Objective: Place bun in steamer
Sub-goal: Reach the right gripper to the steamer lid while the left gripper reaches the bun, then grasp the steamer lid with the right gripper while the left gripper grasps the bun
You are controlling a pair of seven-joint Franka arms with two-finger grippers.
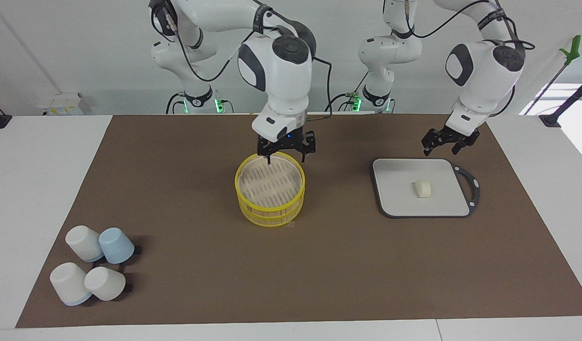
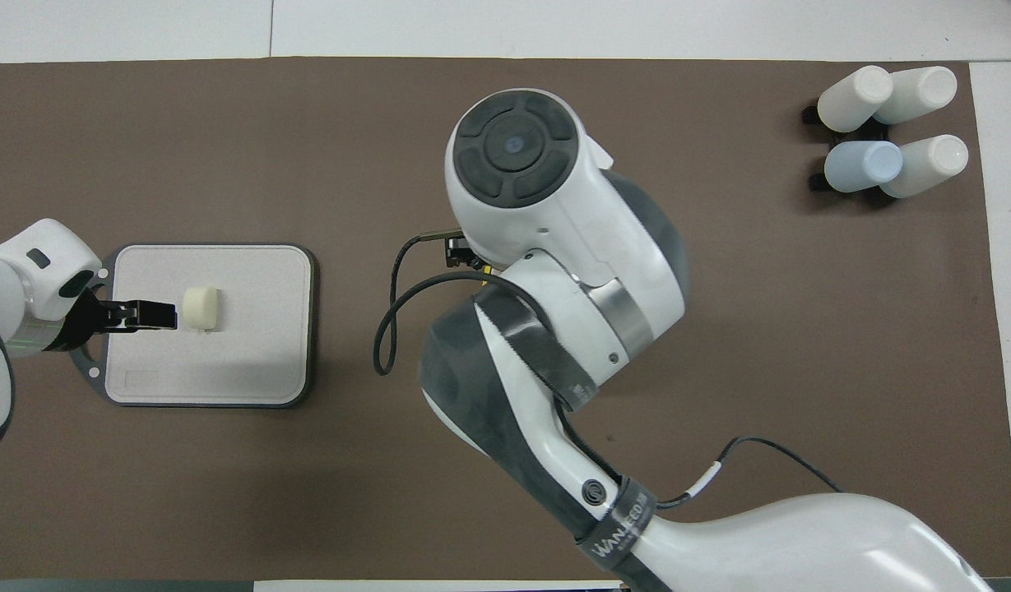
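I need to next close my left gripper on the grey board's bun, at the bun's far half [image 2: 201,299], away from the robots.
The bun [image 1: 423,188] [image 2: 201,307], a small cream lump, lies on the grey board [image 1: 399,201] [image 2: 225,362] toward the left arm's end of the table. My left gripper [image 1: 441,149] [image 2: 164,315] hangs open over the board's handle side, clear of the bun. The yellow-rimmed steamer [image 1: 271,214] stands mid-table. My right gripper [image 1: 286,159] is open, with nothing in it, above the steamer's lid. In the overhead view the right arm hides nearly all of the steamer.
Several upturned cups [image 1: 94,267] [image 2: 888,123], white and pale blue, stand at the right arm's end, on the table corner farthest from the robots. The board has a dark handle loop [image 1: 471,187] on its outer side. A brown mat [image 1: 177,199] covers the table.
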